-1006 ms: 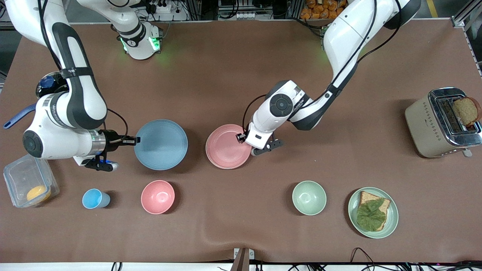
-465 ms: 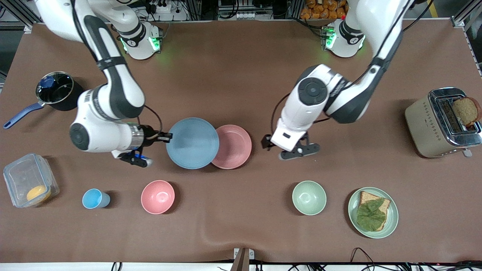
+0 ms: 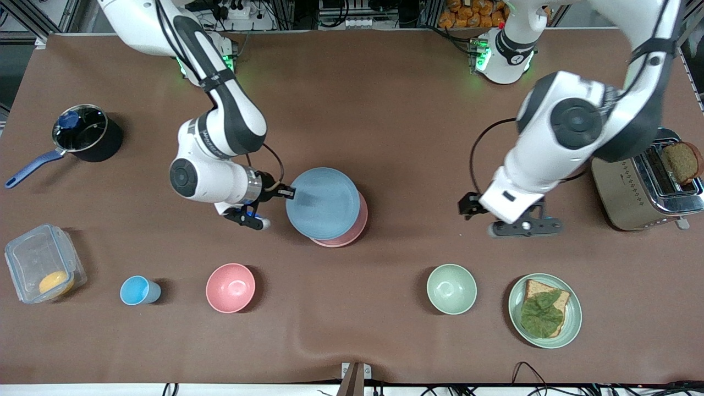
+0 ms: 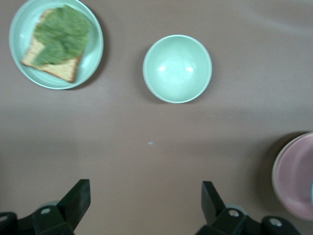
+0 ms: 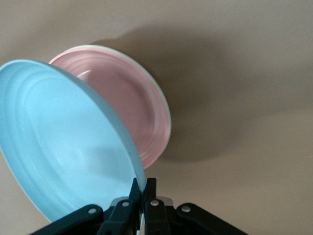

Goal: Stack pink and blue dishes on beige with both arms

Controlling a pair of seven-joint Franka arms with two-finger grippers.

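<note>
The light blue plate will go down squarely on top of the pale pink plate [image 3: 334, 212] [image 5: 106, 110] from my right gripper.
My right gripper [image 3: 289, 192] [image 5: 143, 188] is shut on the rim of the light blue plate [image 3: 324, 203] [image 5: 63, 147]. It holds the plate tilted over the pale pink plate [image 3: 357, 223] [image 5: 127, 98] in the middle of the table, covering most of it. A thin cream edge [image 5: 167, 122] runs under the pink plate's rim: the beige plate, otherwise hidden. My left gripper [image 3: 525, 225] [image 4: 144, 200] is open and holds nothing, up over bare table between the stack and the toaster. The pink plate [image 4: 298, 176] sits at the edge of the left wrist view.
Near the front camera stand a blue cup [image 3: 137, 290], a pink bowl [image 3: 230, 287], a green bowl [image 3: 451, 289] and a green plate with bread and a leaf [image 3: 572, 308]. A toaster [image 3: 632, 181] is at the left arm's end; a pot [image 3: 82, 135] and a plastic box [image 3: 44, 269] at the right arm's end.
My right arm carried the blue plate from beside the pink plate to over it. My left arm drew away from the pink plate toward the toaster, its gripper open.
</note>
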